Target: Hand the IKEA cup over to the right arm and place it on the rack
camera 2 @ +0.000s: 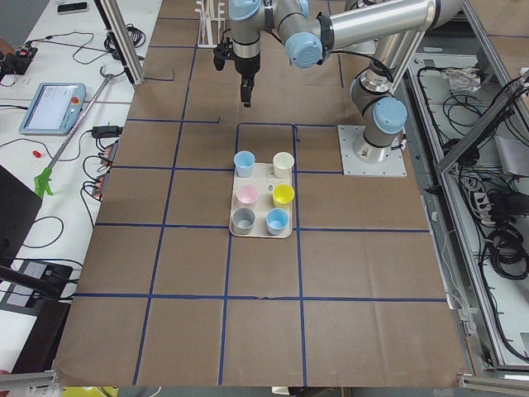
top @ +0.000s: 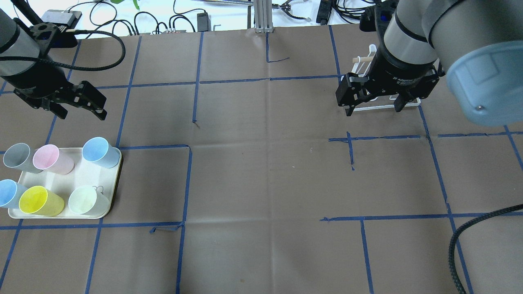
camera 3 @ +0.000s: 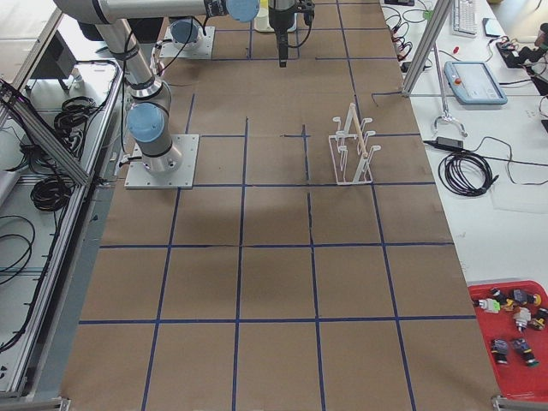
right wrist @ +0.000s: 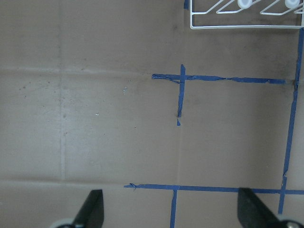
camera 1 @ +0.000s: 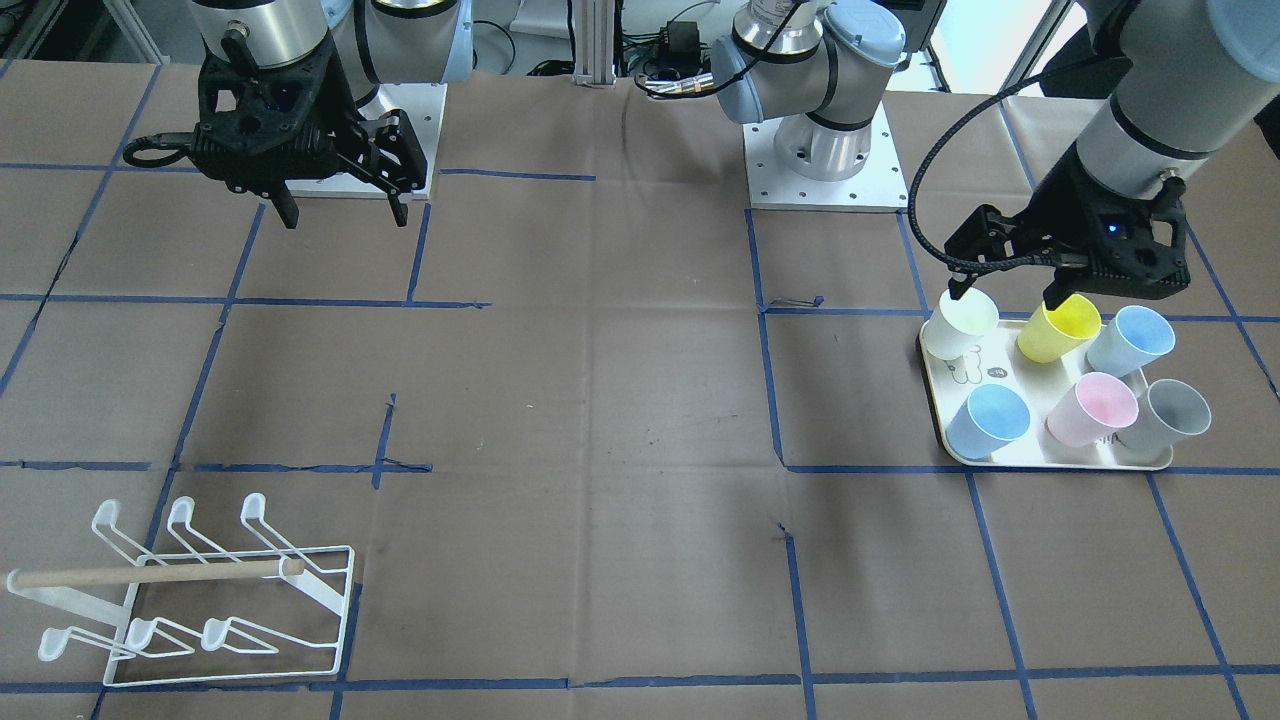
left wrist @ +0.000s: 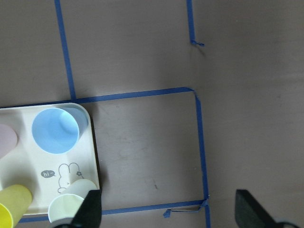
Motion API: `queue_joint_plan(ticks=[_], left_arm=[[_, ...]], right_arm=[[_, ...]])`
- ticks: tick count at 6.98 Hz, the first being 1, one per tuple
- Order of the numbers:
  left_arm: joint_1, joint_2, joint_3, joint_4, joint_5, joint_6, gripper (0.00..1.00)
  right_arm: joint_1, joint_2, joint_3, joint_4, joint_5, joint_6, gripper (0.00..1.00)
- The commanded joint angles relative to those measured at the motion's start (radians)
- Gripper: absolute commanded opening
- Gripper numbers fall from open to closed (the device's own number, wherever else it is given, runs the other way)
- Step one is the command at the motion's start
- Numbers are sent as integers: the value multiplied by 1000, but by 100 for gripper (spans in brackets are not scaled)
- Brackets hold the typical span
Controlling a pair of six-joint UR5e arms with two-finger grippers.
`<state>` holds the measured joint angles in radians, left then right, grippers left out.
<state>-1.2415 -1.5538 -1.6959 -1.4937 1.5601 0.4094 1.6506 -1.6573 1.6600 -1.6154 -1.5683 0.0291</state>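
Note:
The blue cup's rim [camera 1: 969, 406] [left wrist: 78, 134], on the side facing away from the pink cup, is next for my left gripper, which should go there and close.
Several IKEA cups stand on a cream tray [camera 1: 1050, 464]: pale white [camera 1: 960, 322], yellow [camera 1: 1060, 328], light blue [camera 1: 1130, 340], blue [camera 1: 988, 420], pink [camera 1: 1092, 408] and grey [camera 1: 1165, 415]. My left gripper [camera 1: 1005, 298] hangs open high above the tray and holds nothing. In the left wrist view the blue cup [left wrist: 55, 130] and the pale cup [left wrist: 71, 206] sit below the left gripper [left wrist: 171, 213]. The right arm's gripper [camera 1: 345, 218] is open and empty, high over the table. The white wire rack [camera 1: 200, 590] stands far from the cups, and its edge shows in the right wrist view [right wrist: 242, 21].
Brown paper with blue tape lines covers the table [top: 265, 163]. The left arm's ribbed black hose [camera 1: 935, 190] loops beside its gripper. Both arm bases [camera 1: 825, 150] stand at the robot's side of the table. Cables lie beyond the far edge [top: 163, 20].

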Motion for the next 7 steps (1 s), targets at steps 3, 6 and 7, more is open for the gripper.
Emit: queue_joint_plan(ticks=[3, 6, 7], left_arm=[[89, -8, -124, 116, 2, 14, 99], [90, -69, -286, 375, 2, 9, 99], [90, -103, -326, 450, 2, 5, 99]], right_arm=[[0, 1, 6, 0, 5, 3, 100], [0, 2, 3, -1, 5, 5, 100], [0, 2, 1, -1, 7, 5, 100]])
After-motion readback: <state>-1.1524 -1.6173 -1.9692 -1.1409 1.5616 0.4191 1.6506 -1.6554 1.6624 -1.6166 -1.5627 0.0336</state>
